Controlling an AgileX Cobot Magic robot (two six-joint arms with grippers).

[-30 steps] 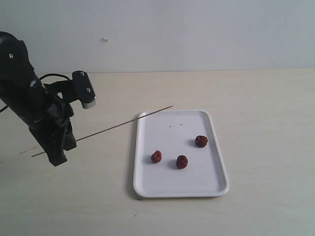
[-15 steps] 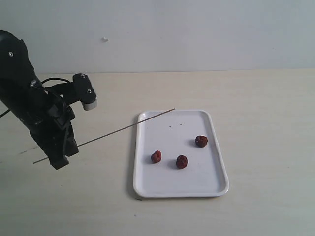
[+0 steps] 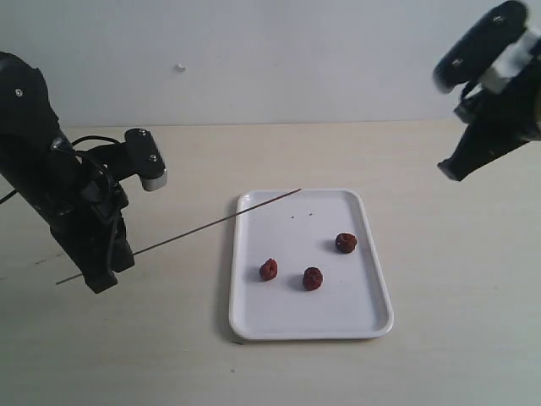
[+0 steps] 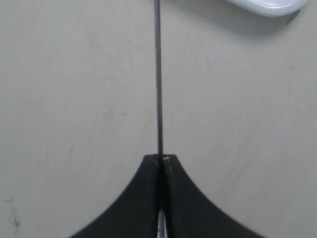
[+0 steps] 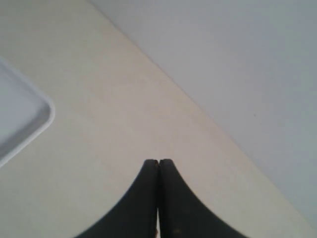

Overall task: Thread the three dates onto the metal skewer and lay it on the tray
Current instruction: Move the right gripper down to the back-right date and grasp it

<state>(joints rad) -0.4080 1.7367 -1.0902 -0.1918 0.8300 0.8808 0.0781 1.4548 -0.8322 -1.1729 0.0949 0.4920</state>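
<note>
I need to next move my right gripper to the date (image 3: 345, 243) nearest the tray's far edge, rightmost in the exterior view, and close on its sides.
Three dark red-brown dates lie on the white tray (image 3: 372, 321): one at the left (image 3: 269, 269), one in the middle (image 3: 313, 278), one at the right (image 3: 346, 243). My left gripper (image 3: 103, 269) is shut on the thin metal skewer (image 3: 203, 226), held above the table, its tip over the tray's far edge. In the left wrist view the skewer (image 4: 158, 79) runs straight out from the gripper (image 4: 161, 158), with a tray corner (image 4: 267, 6) beyond. My right gripper (image 3: 452, 169) hangs high at the far right, shut and empty (image 5: 158, 162).
The beige table (image 3: 169, 355) ends at a pale wall behind. The right wrist view shows one tray corner (image 5: 47, 106) and the table's far edge. A small dark speck lies by the tray's near left corner (image 3: 239, 342).
The right arm has come into view at the upper right. The left gripper and skewer sank slightly a second ago and have held nearly still since.
</note>
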